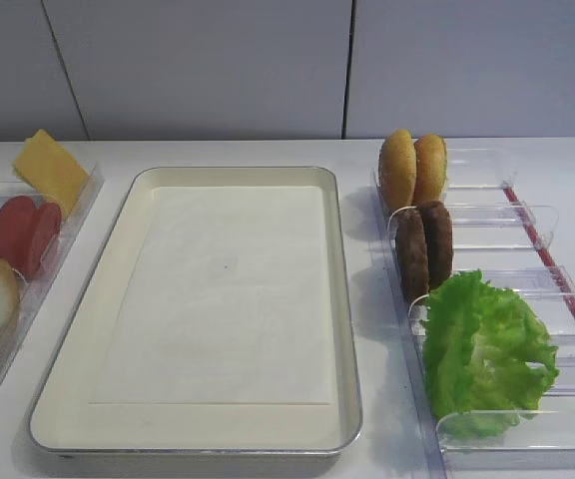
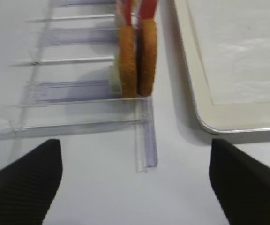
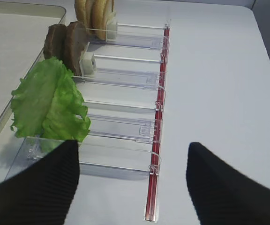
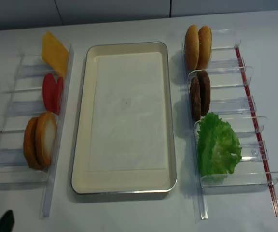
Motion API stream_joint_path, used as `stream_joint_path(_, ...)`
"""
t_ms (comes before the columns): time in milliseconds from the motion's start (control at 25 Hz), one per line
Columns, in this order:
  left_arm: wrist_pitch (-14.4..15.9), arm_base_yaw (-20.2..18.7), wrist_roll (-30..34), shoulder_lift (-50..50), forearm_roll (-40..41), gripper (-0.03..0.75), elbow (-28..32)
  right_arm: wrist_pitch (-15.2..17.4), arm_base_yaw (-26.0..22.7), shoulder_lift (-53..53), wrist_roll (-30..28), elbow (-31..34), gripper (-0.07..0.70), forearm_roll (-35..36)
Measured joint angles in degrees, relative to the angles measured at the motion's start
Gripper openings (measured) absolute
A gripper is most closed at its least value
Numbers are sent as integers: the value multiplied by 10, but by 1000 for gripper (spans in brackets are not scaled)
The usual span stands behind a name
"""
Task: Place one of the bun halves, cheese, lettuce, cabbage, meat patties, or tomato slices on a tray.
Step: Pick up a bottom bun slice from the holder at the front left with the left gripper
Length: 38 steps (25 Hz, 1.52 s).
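Next, I close my left gripper on the far end of the bun half (image 4: 47, 117) (image 2: 148, 28) that has its pale side showing, next to the tomato slices.
The cream tray (image 1: 345, 299) lies in the middle with only its paper liner in it. In the left rack stand the cheese (image 4: 54, 50), tomato slices (image 4: 52, 93) and a bun half (image 4: 45, 137) with its pale face showing. The right rack holds the meat patties (image 4: 200, 94) and the lettuce (image 4: 217, 145). My left gripper (image 2: 135, 187) hovers open over bare table just before the bun half (image 2: 137, 56). Near the lettuce (image 3: 48, 101), my right gripper (image 3: 132, 187) is open at the rack's near end, holding nothing. Cabbage is out of view.
Two small golden-orange buns (image 4: 198, 46) stand at the far end of the right clear rack (image 4: 255, 145). The left clear rack (image 4: 13, 164) runs along the tray's left side. A red strip (image 3: 159, 117) edges the right rack.
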Motion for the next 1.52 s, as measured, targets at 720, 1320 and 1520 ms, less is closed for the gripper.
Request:
stream_joint_path(720,-103,0,67,479,-98,471,-151,1,0,0,0,0,522,0)
stream_joint_path(1320,-144,0,108,647,-141,337,-207,1,0,0,0,0,522,0)
stream_joint_path(1520,-169,0,108,668,-134,336,-207,1,0,0,0,0,522,0)
